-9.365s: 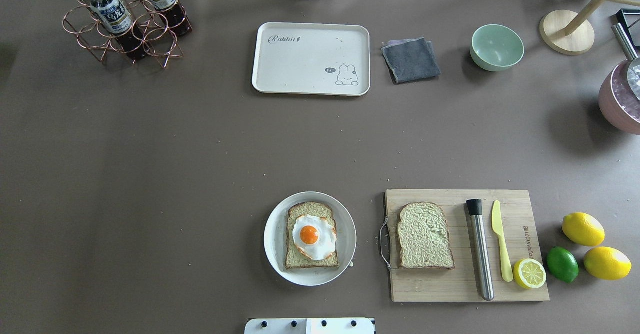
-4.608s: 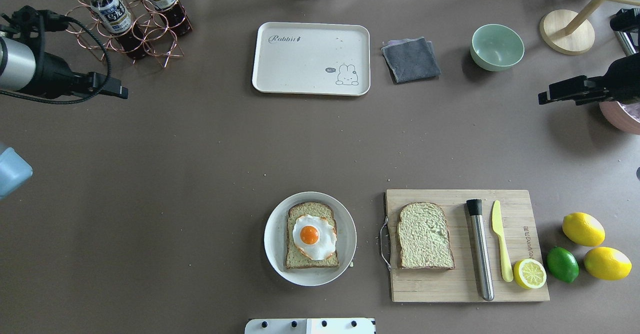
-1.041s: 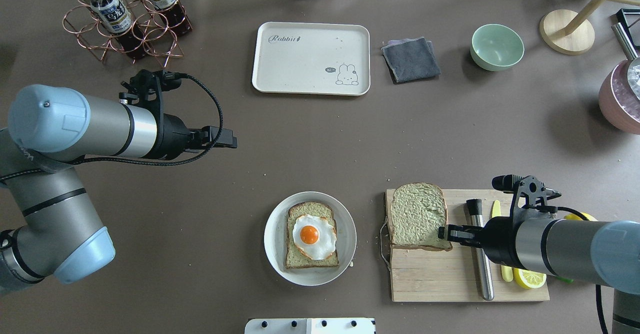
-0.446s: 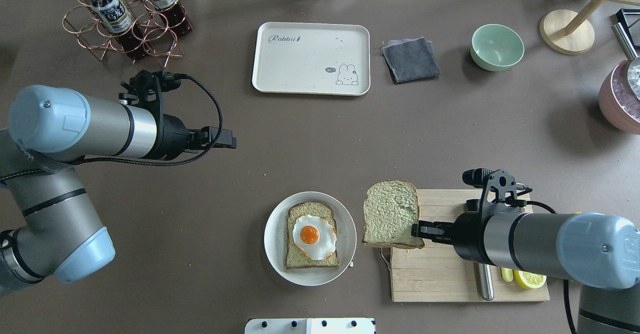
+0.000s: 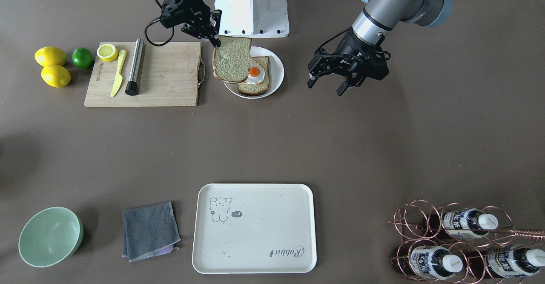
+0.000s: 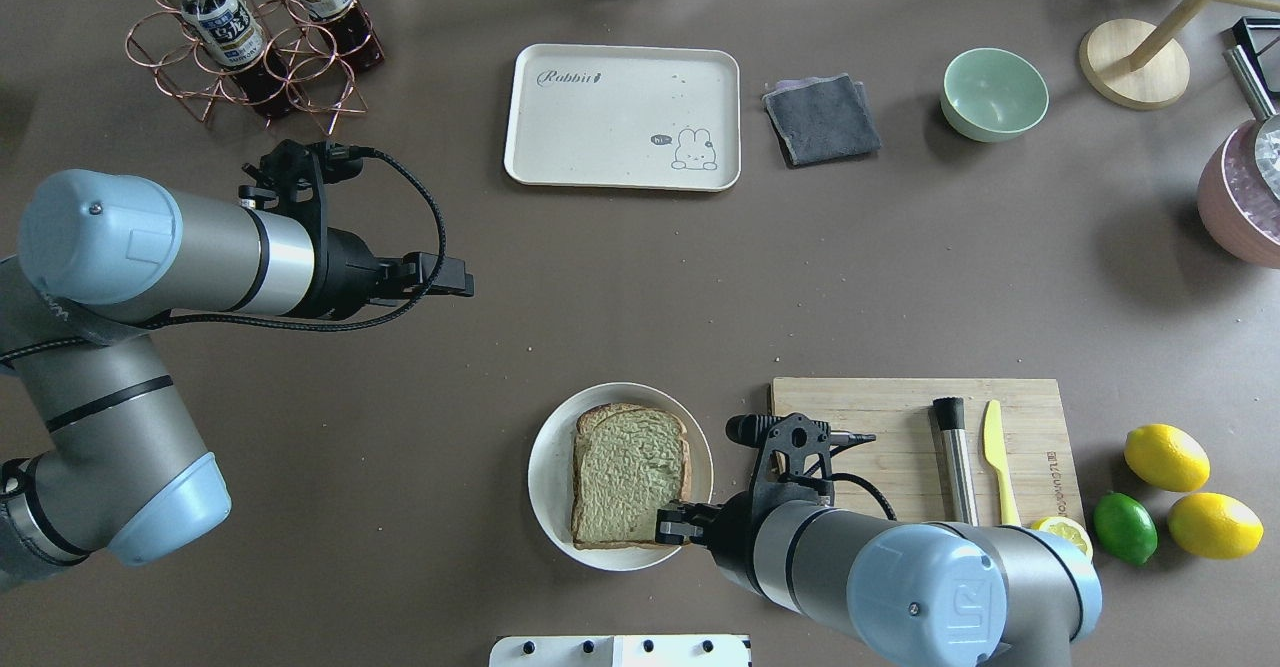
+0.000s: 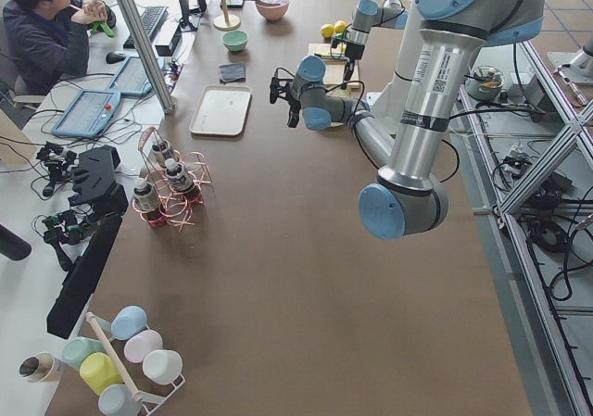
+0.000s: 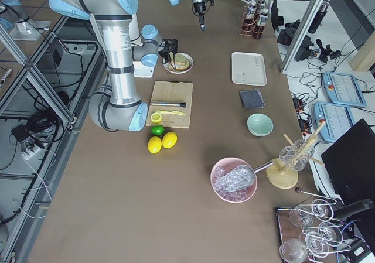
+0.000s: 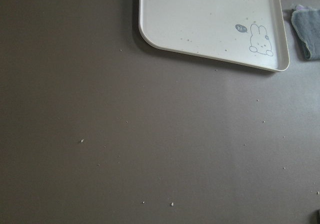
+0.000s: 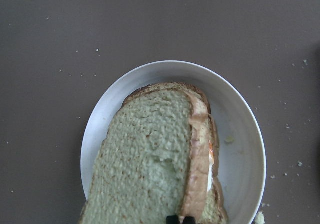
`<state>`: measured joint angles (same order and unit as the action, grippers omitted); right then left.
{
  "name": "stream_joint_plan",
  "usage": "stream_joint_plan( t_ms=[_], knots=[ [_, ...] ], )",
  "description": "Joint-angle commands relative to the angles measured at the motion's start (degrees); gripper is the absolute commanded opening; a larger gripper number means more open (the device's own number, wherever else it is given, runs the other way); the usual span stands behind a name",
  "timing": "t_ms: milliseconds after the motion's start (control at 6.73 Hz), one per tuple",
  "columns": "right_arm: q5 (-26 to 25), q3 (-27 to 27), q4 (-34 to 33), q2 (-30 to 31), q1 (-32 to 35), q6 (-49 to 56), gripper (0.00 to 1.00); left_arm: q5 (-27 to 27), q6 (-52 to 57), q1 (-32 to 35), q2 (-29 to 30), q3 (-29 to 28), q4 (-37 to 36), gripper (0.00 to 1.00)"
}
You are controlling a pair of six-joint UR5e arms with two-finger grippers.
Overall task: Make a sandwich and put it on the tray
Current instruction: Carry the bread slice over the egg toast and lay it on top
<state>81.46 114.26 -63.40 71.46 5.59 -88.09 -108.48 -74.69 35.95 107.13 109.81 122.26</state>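
Note:
Next, I let go of the bread slice with my right gripper so that it lies flat on top of the fried egg (image 5: pixel 253 71) (image 10: pixel 167 155) on the white plate.
My right gripper (image 6: pixel 675 527) is shut on the edge of a bread slice (image 6: pixel 630 472) and holds it tilted, just above the round white plate (image 6: pixel 548 467). In the front view the held slice (image 5: pixel 231 60) hangs over the fried egg (image 5: pixel 254 72) and the lower slice (image 5: pixel 255 89). The right wrist view shows the held slice (image 10: pixel 145 164) covering most of the egg. My left gripper (image 5: pixel 325 87) is open and empty, to the left of the plate. The cream tray (image 6: pixel 620 117) lies empty at the far side and shows in the left wrist view (image 9: pixel 200 19).
A wooden cutting board (image 6: pixel 880 407) right of the plate carries a steel muddler (image 6: pixel 955 457), a yellow knife (image 6: pixel 995 457) and a lemon half. Lemons and a lime (image 6: pixel 1125 527) lie beyond. A grey cloth (image 6: pixel 822 119), a green bowl (image 6: pixel 994 94) and a bottle rack (image 6: pixel 250 42) stand at the back.
My right gripper has carried the bread slice left, off the cutting board and over the plate, where it now covers the egg. The left arm has moved in over the table.

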Motion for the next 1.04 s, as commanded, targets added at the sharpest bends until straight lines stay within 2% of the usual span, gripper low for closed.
stream_joint_plan(
  t_ms=[0,892],
  knots=[
    [-1.0,-1.9,0.0,-1.9,-0.7,0.1,0.00,0.0,0.0,-0.1,0.0,0.0,0.0,0.97],
    [-1.7,-4.0,0.4,-1.9,1.4,0.5,0.00,0.0,0.0,-0.4,0.2,-0.2,0.0,0.97]
  ],
)
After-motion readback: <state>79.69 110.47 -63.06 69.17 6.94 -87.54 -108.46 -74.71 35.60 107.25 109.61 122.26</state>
